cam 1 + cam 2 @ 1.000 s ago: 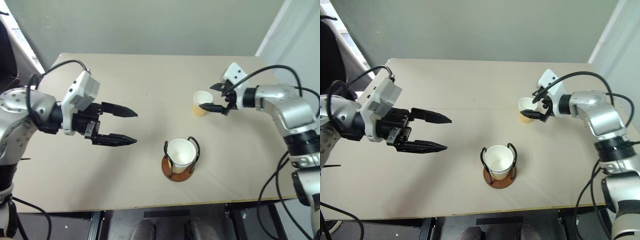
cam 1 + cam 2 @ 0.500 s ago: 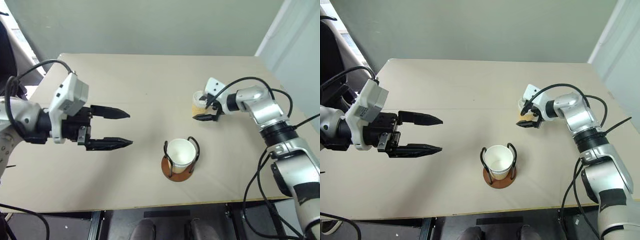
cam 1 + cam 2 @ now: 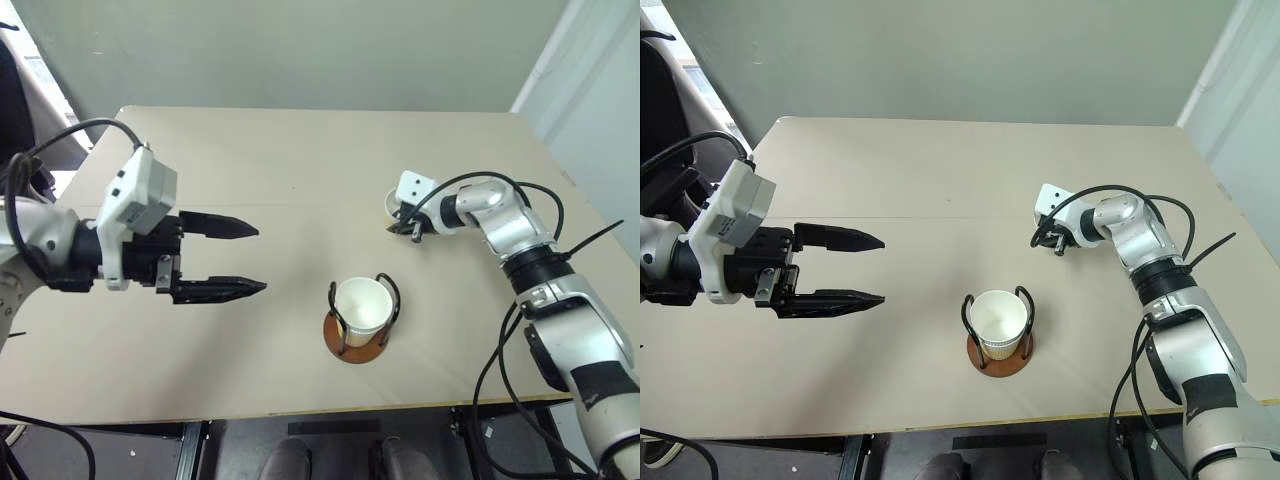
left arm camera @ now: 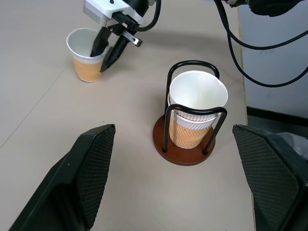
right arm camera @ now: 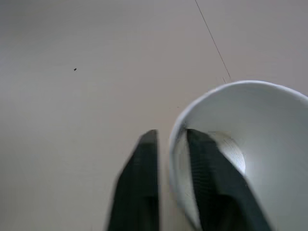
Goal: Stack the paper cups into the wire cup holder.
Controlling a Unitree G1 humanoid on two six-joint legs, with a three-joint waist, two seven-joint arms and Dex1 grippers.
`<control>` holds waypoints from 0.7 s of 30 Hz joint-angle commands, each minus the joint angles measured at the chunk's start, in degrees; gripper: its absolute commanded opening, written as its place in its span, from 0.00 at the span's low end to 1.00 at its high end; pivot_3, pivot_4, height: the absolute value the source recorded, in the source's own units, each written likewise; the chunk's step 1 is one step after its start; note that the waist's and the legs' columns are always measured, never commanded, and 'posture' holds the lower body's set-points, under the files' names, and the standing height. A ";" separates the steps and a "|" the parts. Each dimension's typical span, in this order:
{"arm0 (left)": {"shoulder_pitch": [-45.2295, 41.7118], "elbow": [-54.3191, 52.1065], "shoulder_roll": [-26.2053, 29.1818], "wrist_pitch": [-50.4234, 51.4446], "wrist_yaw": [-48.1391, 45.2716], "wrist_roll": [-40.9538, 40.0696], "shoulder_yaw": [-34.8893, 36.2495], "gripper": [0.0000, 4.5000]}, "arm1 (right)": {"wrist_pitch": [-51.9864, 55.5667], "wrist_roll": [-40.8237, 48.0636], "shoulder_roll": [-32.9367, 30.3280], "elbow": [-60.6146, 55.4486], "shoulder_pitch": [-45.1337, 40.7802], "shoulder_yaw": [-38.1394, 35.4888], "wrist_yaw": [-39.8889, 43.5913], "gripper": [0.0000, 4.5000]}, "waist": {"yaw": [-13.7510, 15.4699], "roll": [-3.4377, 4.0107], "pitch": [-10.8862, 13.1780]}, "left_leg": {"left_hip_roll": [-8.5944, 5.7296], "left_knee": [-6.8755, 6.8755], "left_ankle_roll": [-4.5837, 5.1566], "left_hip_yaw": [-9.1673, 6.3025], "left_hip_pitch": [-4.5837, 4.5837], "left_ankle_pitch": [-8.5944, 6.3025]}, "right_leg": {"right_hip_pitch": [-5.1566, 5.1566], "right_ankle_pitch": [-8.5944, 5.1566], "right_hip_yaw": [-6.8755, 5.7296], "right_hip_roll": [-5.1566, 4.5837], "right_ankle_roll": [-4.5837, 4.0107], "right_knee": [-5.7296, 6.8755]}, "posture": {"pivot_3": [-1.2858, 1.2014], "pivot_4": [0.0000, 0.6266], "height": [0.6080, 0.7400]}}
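Observation:
Next, my right gripper lets go of the tan paper cup inside the nested cups (image 3: pixel 363 302) that stand in the wire cup holder.
A tan paper cup (image 4: pixel 83 68) with a white inside stands on the table at the right, one finger of my right gripper (image 4: pixel 99 61) inside it and one outside, shut on its wall. In the right wrist view the cup's white rim (image 5: pixel 250 89) runs between the two black fingers (image 5: pixel 139 192). The wire cup holder (image 3: pixel 360 338), a brown disc with black wire loops, stands in the front middle and holds a paper cup (image 4: pixel 197 94) nested in another. My left gripper (image 3: pixel 260 260) hovers open left of the holder, nothing between its fingers.
The beige table (image 3: pixel 300 160) has a bare stretch between the two arms and behind the holder. Its front edge runs just below the holder. A grey wall stands behind the table. Black cables hang off my right arm (image 3: pixel 520 250).
My right gripper came down onto the cup at the right and shut on its wall. The left arm drew back a little earlier, then held still with its fingers open.

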 commanded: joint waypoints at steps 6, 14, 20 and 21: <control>-2.02 1.30 1.84 -1.53 -1.95 0.62 0.89 0.93 | 9.43 8.25 -5.89 -19.11 1.15 -7.76 9.12 0.01 | 0.06 0.00 0.00 | 0.00 -0.03 -0.03 0.00 0.00 0.00 | 0.03 0.00 -0.01 0.00 0.00 -0.03 | 0.52 0.24 1.00; -0.77 2.81 3.20 -1.80 -3.77 0.73 3.12 0.93 | 29.15 32.93 -15.75 -44.86 1.53 -19.01 23.81 0.01 | -0.02 0.02 0.01 | 0.01 -0.12 -0.09 0.03 0.02 0.04 | 0.06 -0.02 0.02 0.05 -0.02 -0.11 | 0.52 0.24 1.00; -1.93 2.92 2.29 -2.49 -3.91 1.10 0.70 0.93 | 32.38 38.65 -15.05 -57.01 2.18 -14.79 22.86 0.01 | -0.62 0.00 0.03 | 0.03 -0.15 -0.12 0.06 0.51 0.06 | 0.32 -0.12 0.13 0.16 -0.19 -0.13 | 0.52 0.24 1.00; -2.05 3.04 2.40 -2.58 -4.10 1.14 0.54 0.93 | 32.80 39.22 -14.48 -58.58 2.58 -13.82 22.30 0.01 | -0.70 0.00 0.03 | 0.08 -0.16 -0.14 0.06 0.59 0.07 | 0.39 -0.15 0.13 0.18 -0.23 -0.10 | 0.52 0.24 1.00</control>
